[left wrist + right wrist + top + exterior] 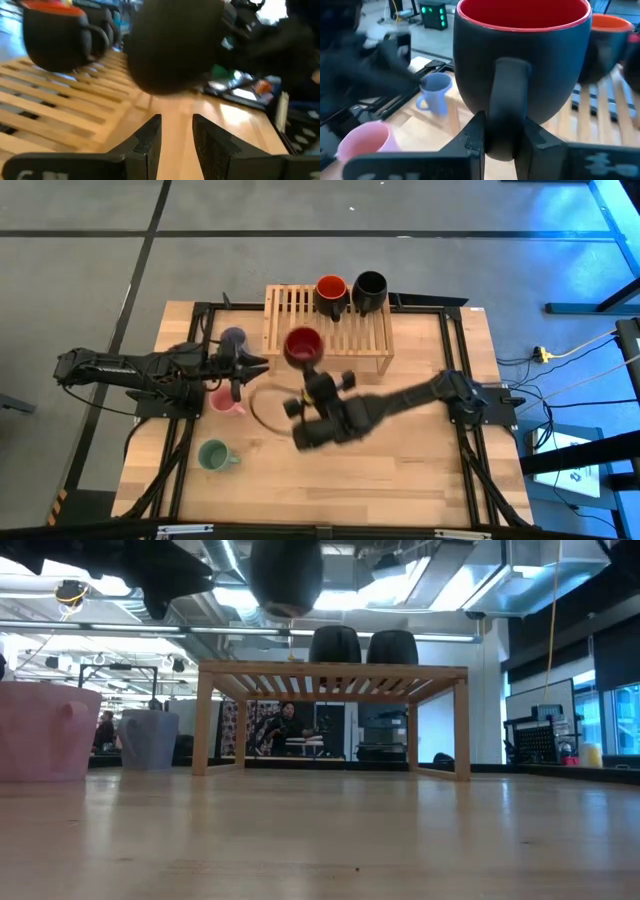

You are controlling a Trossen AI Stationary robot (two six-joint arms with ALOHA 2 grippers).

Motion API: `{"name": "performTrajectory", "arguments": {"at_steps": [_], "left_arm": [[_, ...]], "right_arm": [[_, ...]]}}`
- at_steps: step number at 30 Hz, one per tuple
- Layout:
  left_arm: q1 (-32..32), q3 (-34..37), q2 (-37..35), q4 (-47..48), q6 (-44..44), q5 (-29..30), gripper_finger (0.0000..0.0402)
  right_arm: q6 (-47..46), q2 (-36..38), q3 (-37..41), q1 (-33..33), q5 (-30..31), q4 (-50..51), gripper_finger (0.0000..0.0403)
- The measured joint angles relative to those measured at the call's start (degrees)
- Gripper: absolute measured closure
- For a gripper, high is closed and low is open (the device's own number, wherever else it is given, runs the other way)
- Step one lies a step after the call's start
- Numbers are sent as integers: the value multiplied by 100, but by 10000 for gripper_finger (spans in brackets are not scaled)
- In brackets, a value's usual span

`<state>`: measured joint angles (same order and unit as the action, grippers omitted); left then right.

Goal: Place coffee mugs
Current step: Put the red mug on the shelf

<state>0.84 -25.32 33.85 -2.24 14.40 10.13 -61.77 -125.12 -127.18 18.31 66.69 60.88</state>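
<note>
The robot's right gripper needs to set the dark mug, now held well above the rack top, down on the rack's bare slats (pixel 292 298) next to the second red-inside mug.
My right gripper (pixel 504 142) is shut on a dark mug with a red inside (pixel 303 345), held in the air over the near left part of the wooden slatted rack (pixel 328 330). In the low view this mug (pixel 285 575) hangs well above the rack top (pixel 335 670). A second red-inside mug (pixel 331 292) and a black mug (pixel 370 288) stand on the rack's far part. The lavender mug (pixel 233 338), pink mug (pixel 225 400) and green mug (pixel 213 455) stand on the table at left. My left gripper (pixel 176 135) is open, just left of the held mug, touching nothing. My right gripper pinches the mug's handle (pixel 507 95) between its two fingers (pixel 472 140), one on each side of the upright loop. The fingers come roughly level from the table's near side. The mug is upright and lifted clear of rack and table.
The rack stands at the table's far middle, with bare slats (pixel 290 310) on its left part. A thin curved loop (pixel 262 408) of my right arm's cable hangs in the air above the table. Bare wood (pixel 400 470) spans the near right. A person (pixel 285 725) sits in the room behind.
</note>
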Motion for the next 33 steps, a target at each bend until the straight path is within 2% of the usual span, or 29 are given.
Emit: {"name": "performTrajectory", "arguments": {"at_steps": [4,8,19,23,33], "left_arm": [[0,-1,0,391,-3,-683,297],[0,0,0,698,-5,-1098,297],[0,-1,-2,759,-5,-1091,297],[0,0,-2,776,1,-1089,297],[-2,0,0,780,-3,-1071,297]], "right_arm": [[1356,0,-82,-581,-498,-1178,359],[1955,-2,-82,-1058,-811,-1916,359],[2233,-83,-76,-1892,-1167,-2255,359],[2215,-163,77,-2056,-1423,-2733,359],[2212,-452,150,-2297,-1411,-2959,359]]}}
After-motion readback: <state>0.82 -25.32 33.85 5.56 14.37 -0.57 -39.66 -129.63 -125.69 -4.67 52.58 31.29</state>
